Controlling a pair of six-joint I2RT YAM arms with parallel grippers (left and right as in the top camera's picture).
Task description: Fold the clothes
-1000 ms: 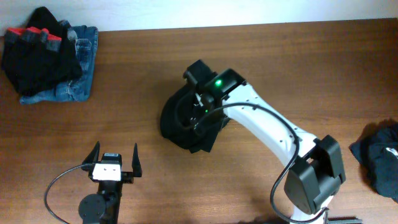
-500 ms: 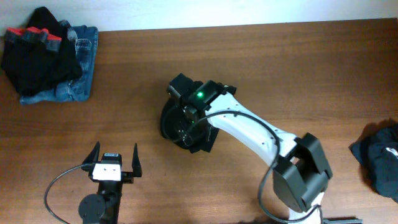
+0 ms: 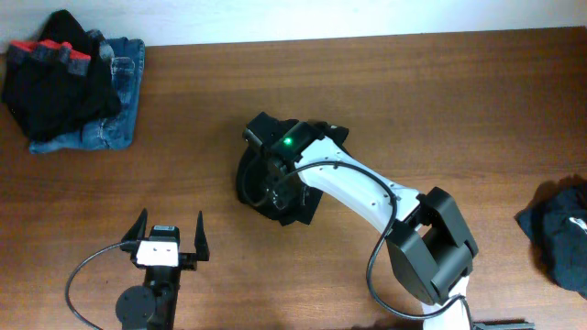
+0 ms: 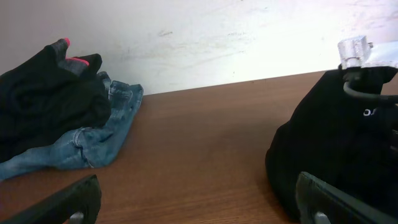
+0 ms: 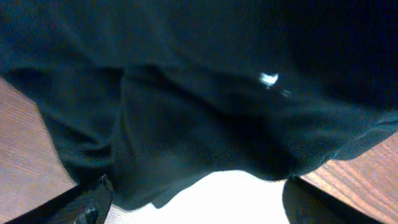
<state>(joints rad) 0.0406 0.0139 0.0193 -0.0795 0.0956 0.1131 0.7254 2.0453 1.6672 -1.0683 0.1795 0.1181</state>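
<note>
The black top is bunched in a heap and too crumpled to fold, so the robot's right gripper should first pinch the heap's loose fabric (image 5: 196,140) and lift it up.
The plain black top (image 3: 298,209) lies bunched in a heap at the table's middle, with a small white label (image 5: 268,79) showing. It also shows in the left wrist view (image 4: 329,149) at the right. My right gripper (image 3: 275,179) reaches down onto the heap from above. In the right wrist view its fingers (image 5: 199,199) are spread wide, with black fabric (image 5: 199,93) just beyond them and nothing held between them. My left gripper (image 3: 171,240) is open and empty near the front left; in its own view (image 4: 199,202) it faces bare wood.
A black garment with red trim (image 3: 64,82) lies on blue jeans (image 3: 119,119) at the back left corner, also in the left wrist view (image 4: 93,140). Another dark garment (image 3: 559,229) lies at the right edge. A pale wall borders the table's far side.
My right arm has swung left, its wrist now over the left part of the heap. The black top lies as it did before. The left arm has not moved.
</note>
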